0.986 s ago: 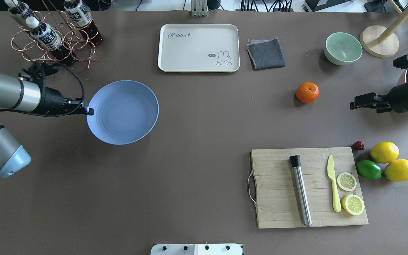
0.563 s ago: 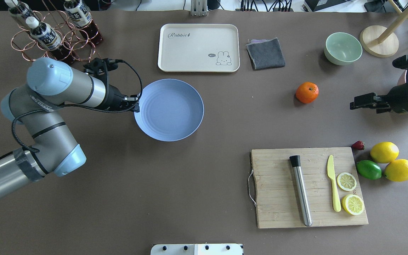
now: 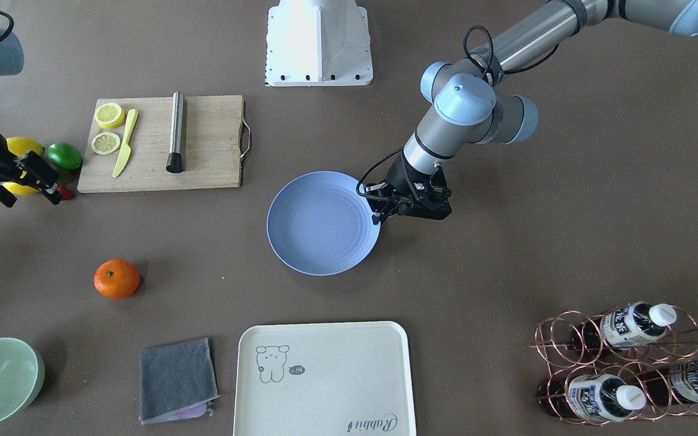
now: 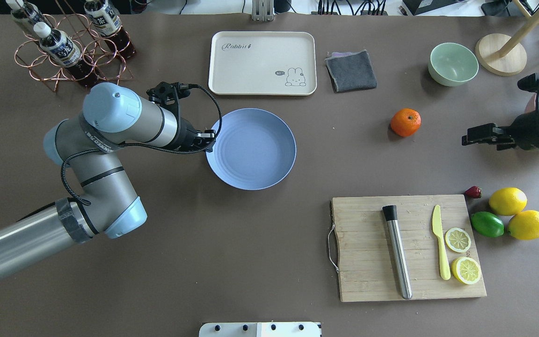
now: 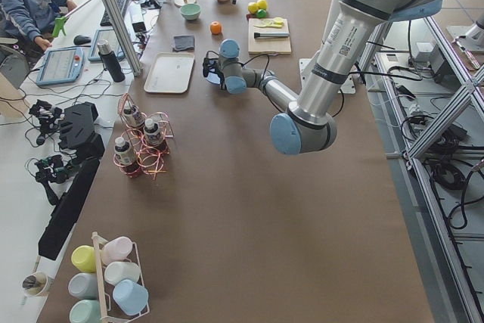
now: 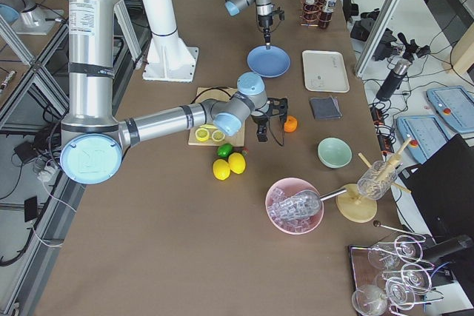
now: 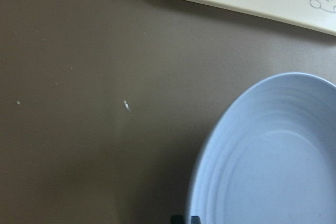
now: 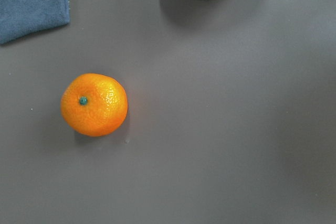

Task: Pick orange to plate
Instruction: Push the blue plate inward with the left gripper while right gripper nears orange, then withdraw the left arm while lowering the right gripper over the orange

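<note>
The robot's right gripper will next move to the orange between the grey cloth and the cutting board and close around the orange's middle (image 3: 117, 277) (image 8: 94, 105).
The orange (image 4: 405, 122) lies alone on the brown table at the right and fills the left of the right wrist view (image 8: 94, 104). My right gripper (image 4: 466, 136) hovers open some way to its right, nothing between the fingers. The blue plate (image 4: 255, 154) sits in the table's middle, just in front of the cream tray. My left gripper (image 4: 210, 140) is shut on the plate's left rim; from the front camera it pinches the plate (image 3: 319, 230) at its right edge. The plate (image 7: 273, 166) is empty.
A cream tray (image 4: 262, 63), grey cloth (image 4: 351, 70) and mint bowl (image 4: 453, 63) line the far side. A cutting board (image 4: 367, 252) with a steel tool, knife and lemon slices is at the near right, with lemons (image 4: 508, 201) and a lime (image 4: 487, 224) beside it. The bottle rack (image 4: 63, 47) stands far left.
My left arm has carried the plate through the air from the table's left to its middle, toward the orange. The right gripper and the orange have stayed where they were.
</note>
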